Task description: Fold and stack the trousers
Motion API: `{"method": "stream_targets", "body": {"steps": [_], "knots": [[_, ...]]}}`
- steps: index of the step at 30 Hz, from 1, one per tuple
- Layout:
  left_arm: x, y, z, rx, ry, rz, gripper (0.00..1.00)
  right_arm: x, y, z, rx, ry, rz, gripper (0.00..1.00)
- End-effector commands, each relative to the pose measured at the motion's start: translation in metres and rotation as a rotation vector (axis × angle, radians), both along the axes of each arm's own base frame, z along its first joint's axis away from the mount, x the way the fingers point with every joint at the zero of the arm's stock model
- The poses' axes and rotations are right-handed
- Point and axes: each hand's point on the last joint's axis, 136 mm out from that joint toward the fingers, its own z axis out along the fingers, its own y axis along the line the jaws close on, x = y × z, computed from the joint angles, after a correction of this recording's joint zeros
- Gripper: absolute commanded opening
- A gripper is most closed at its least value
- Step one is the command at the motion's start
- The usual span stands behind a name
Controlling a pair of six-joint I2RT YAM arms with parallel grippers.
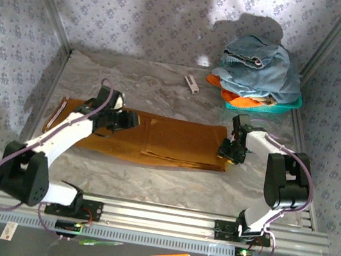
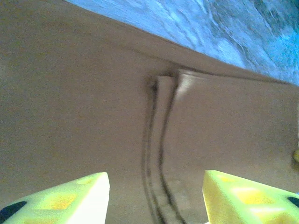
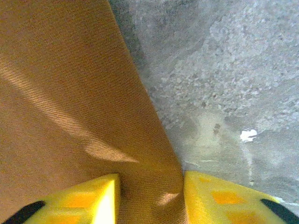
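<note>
The waistband of the trousers is far out beyond my left gripper, so my right gripper should take hold of the trousers' folded end [image 1: 220,141] and pull the trousers toward itself before folding.
The mustard-brown trousers [image 1: 174,143] lie folded in a long flat strip across the middle of the table. My left gripper [image 1: 134,121] hovers over their left half. In the left wrist view its yellow fingers [image 2: 65,196] stand open above the cloth [image 2: 84,116], where a folded edge with dark seams runs between them. My right gripper [image 1: 226,151] sits at the strip's right end. There the fingertips [image 3: 219,196] stand apart, straddling the cloth's edge [image 3: 60,93] low against the table, and a small ridge of fabric lies between them.
At the back right a teal basket [image 1: 290,107] holds a light blue denim garment [image 1: 261,68] on orange cloth [image 1: 240,100]. A small pale object [image 1: 192,84] lies on the marble table [image 1: 139,81] behind the trousers. An aluminium rail [image 1: 156,215] runs along the front edge.
</note>
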Motion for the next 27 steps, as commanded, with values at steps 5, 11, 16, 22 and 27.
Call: {"method": "stream_targets", "body": {"steps": [5,11,16,22,27], "knots": [[-0.011,0.043,0.016,-0.008,-0.033,0.144,0.59,-0.02,-0.005,0.007,-0.046,0.018,-0.01,0.55],[-0.016,0.046,0.015,-0.021,-0.026,0.155,0.59,-0.034,0.017,-0.006,0.091,0.068,0.003,0.54],[-0.018,0.047,0.014,-0.026,-0.023,0.159,0.6,-0.031,0.029,-0.007,0.188,0.058,-0.008,0.35],[-0.019,0.051,0.014,-0.022,-0.022,0.172,0.6,-0.019,0.013,0.005,0.191,0.01,-0.08,0.0],[-0.019,0.05,0.013,-0.049,-0.017,0.186,0.6,-0.003,-0.009,0.026,0.168,-0.084,-0.171,0.0]]}}
